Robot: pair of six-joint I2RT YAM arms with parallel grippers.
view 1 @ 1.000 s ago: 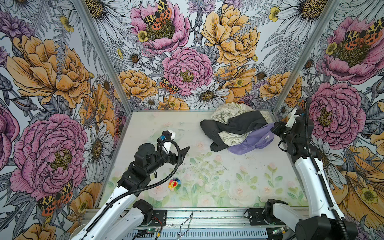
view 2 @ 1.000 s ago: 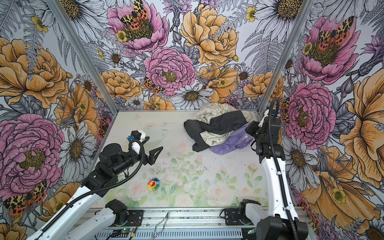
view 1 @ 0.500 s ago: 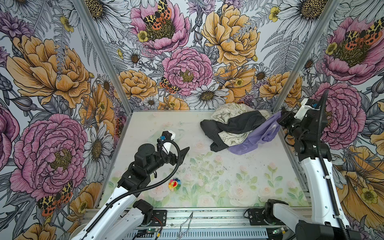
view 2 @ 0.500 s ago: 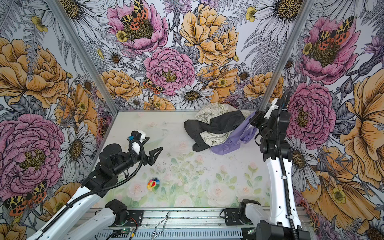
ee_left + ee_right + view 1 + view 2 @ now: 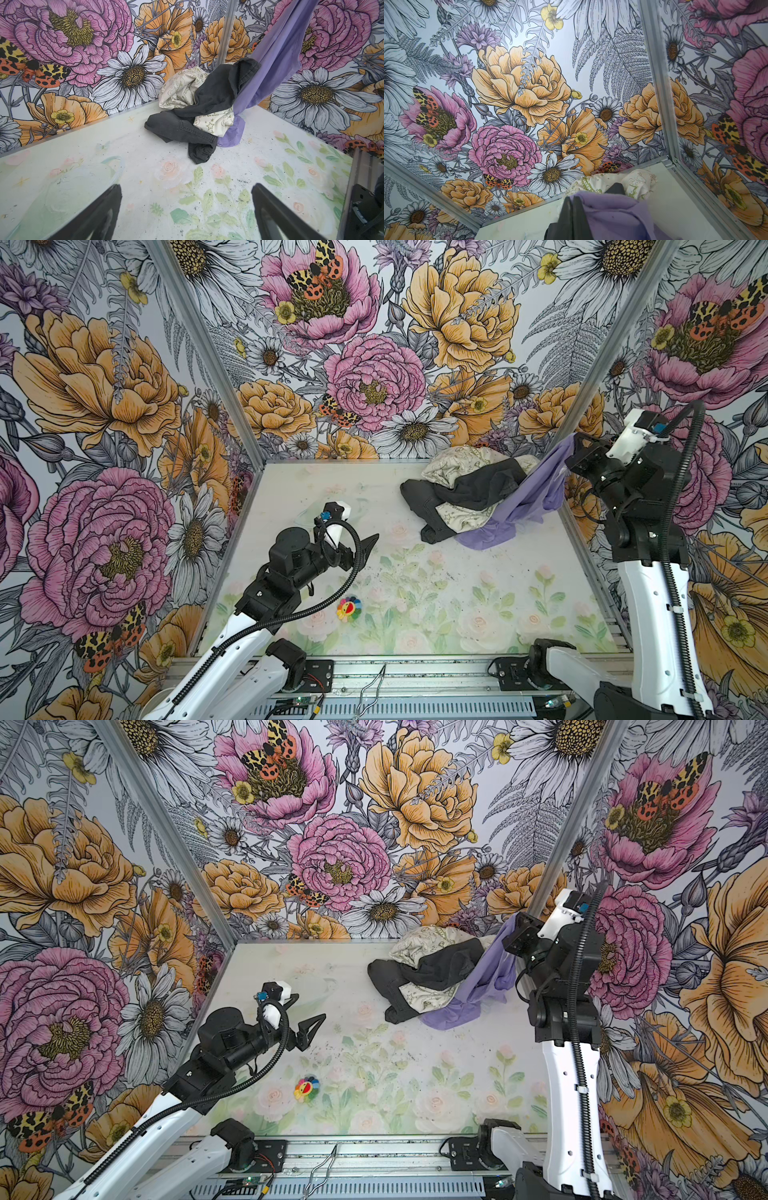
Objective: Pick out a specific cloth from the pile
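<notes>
Next, my right gripper lets go of the lavender cloth against the front side of the black garment (image 5: 456,538), low above the table.
The pile lies at the back right of the table: a black garment (image 5: 469,493) (image 5: 436,969) (image 5: 212,97) draped over a cream printed cloth (image 5: 451,460) (image 5: 182,89). The lavender cloth (image 5: 536,493) (image 5: 486,977) (image 5: 276,62) (image 5: 612,214) stretches up out of the pile, its lower end still on the table beside the black garment. My right gripper (image 5: 575,444) (image 5: 516,925) (image 5: 572,200) is shut on the cloth's upper edge, raised near the right wall. My left gripper (image 5: 361,526) (image 5: 305,1009) (image 5: 186,187) hangs open over the bare table, well short of the pile, with nothing in it.
A small rainbow flower toy (image 5: 348,608) (image 5: 306,1088) lies on the table near the front. Flowered walls close in three sides, with a metal corner post (image 5: 598,364) right beside the right gripper. A metal rail (image 5: 415,672) runs along the front edge.
The right gripper has risen and drawn back toward the right wall, pulling the lavender cloth up taut out of the pile. The left arm has not moved.
</notes>
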